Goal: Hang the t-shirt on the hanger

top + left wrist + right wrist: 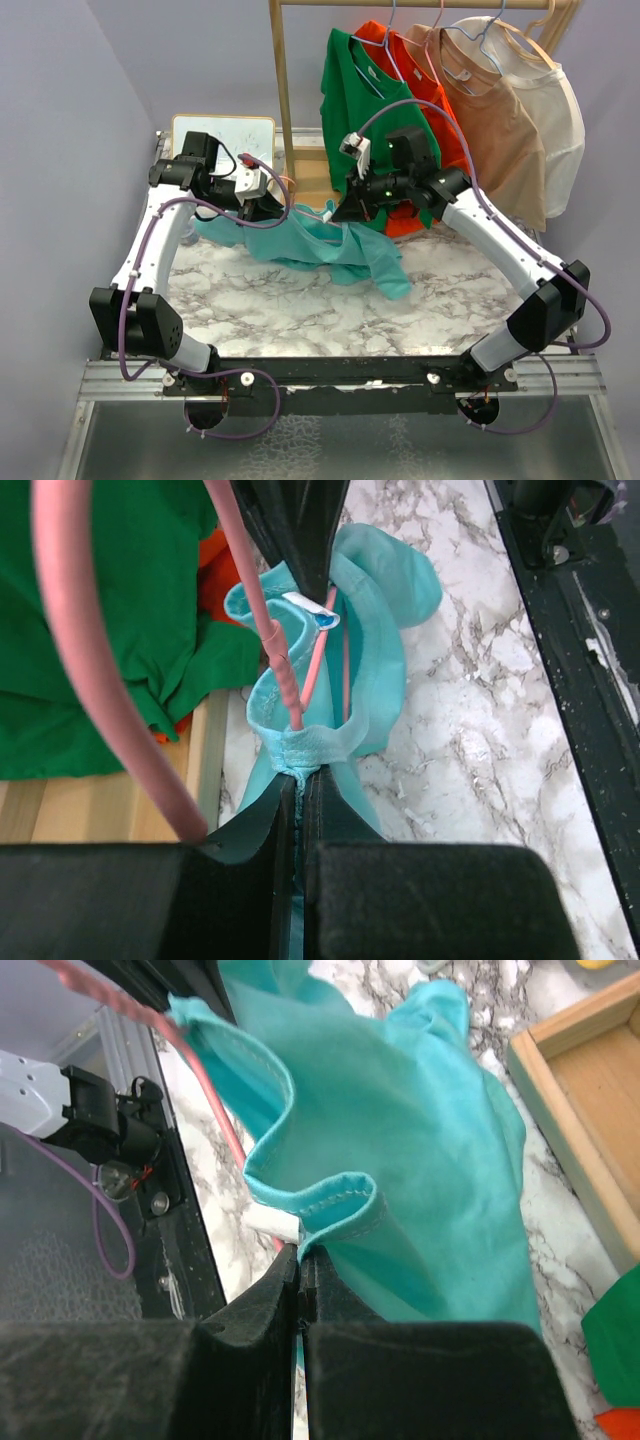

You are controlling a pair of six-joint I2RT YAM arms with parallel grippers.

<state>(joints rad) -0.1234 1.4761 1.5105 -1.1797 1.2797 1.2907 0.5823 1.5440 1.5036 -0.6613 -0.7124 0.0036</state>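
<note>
I should open my right gripper and take the collar's shoulder end (pixel 366 237), because it holds the t-shirt's collar beside the white tag, bunching it short of the t-shirt's shoulder.
The teal t-shirt (pixel 330 248) hangs bunched between my two grippers above the marble table, its lower part trailing to the front right. My left gripper (pixel 266 206) is shut on the collar band (pixel 298 770). The pink hanger (pixel 282 660) passes through the neck opening, and its twisted neck stands just above my left jaws. The white tag (pixel 312 607) sits at the far side of the collar. My right gripper (pixel 352 207) is shut on the opposite collar edge (pixel 300 1252), next to the tag (pixel 272 1222). The hanger wire (pixel 215 1100) runs behind the cloth there.
A wooden rack (pixel 282 90) stands at the back with a green shirt (pixel 352 90), an orange-red shirt (pixel 425 90), a tan shirt (pixel 495 110) and a cream shirt (pixel 555 120) on hangers. A white board (pixel 225 135) lies at the back left. A grey wall (pixel 70 150) is close on the left.
</note>
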